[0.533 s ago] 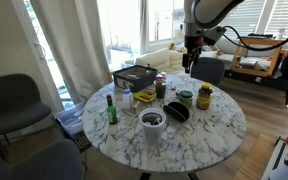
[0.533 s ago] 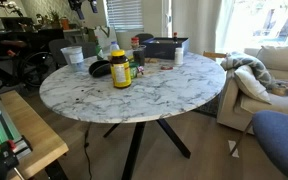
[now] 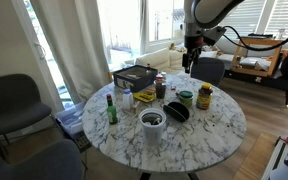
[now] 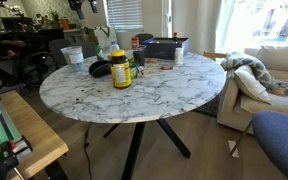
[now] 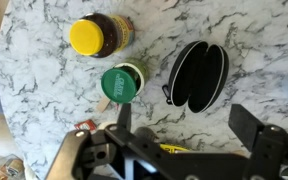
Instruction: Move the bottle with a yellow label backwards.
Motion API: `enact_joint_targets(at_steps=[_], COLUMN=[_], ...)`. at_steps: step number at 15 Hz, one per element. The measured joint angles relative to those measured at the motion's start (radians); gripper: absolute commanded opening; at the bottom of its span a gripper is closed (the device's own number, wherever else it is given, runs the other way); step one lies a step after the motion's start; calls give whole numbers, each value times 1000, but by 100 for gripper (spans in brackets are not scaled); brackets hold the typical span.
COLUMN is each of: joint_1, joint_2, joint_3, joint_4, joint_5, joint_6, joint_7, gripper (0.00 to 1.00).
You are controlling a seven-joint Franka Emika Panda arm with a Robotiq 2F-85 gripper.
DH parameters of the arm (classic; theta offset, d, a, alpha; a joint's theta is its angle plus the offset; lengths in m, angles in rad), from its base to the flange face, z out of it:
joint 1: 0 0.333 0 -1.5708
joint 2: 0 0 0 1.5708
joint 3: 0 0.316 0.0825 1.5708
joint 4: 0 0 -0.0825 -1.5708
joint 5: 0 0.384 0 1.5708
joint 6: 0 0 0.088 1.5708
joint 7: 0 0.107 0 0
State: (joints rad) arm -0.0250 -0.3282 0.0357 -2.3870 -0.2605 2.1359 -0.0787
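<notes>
I need to next move my gripper to the bottle with a yellow label, beside the green-lidded jar, and close it on that bottle's yellow cap [image 3: 206, 86] [image 5: 86, 37].
The bottle with a yellow label [image 3: 204, 96] is short and brown and stands on the round marble table [image 3: 199, 140]. It shows in both exterior views [image 4: 120, 69]. In the wrist view [image 5: 96, 35] I see it from above, with a yellow cap. My gripper [image 3: 188, 62] hangs well above the table, open and empty. In the wrist view [image 5: 184, 125] its fingers spread below a black case [image 5: 196, 75], apart from the bottle. A squat jar with a green lid [image 5: 122, 82] stands right beside the bottle.
A slim green bottle with a red cap [image 3: 111, 108], a white cup [image 3: 152, 128], a can [image 3: 160, 85] and a black box [image 3: 134, 77] also stand on the table. Chairs [image 3: 14, 105] surround it, and a sofa [image 4: 269, 75] is nearby.
</notes>
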Motion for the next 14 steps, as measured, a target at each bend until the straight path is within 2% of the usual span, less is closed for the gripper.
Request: enact_joint_targets(at_steps=[3,7,10,14], joint_1=[0,-2,-23,-81], joint_2=[4,9,0,-32], joint_3=[-13,-74,-162,-314], joint_4=[6,-11,-55,-116], joint_5=[8,11,36,121], joint_6=[24,21,21,22], joint_7=[13,-110,-235,-418], gripper=[100,100,100,100])
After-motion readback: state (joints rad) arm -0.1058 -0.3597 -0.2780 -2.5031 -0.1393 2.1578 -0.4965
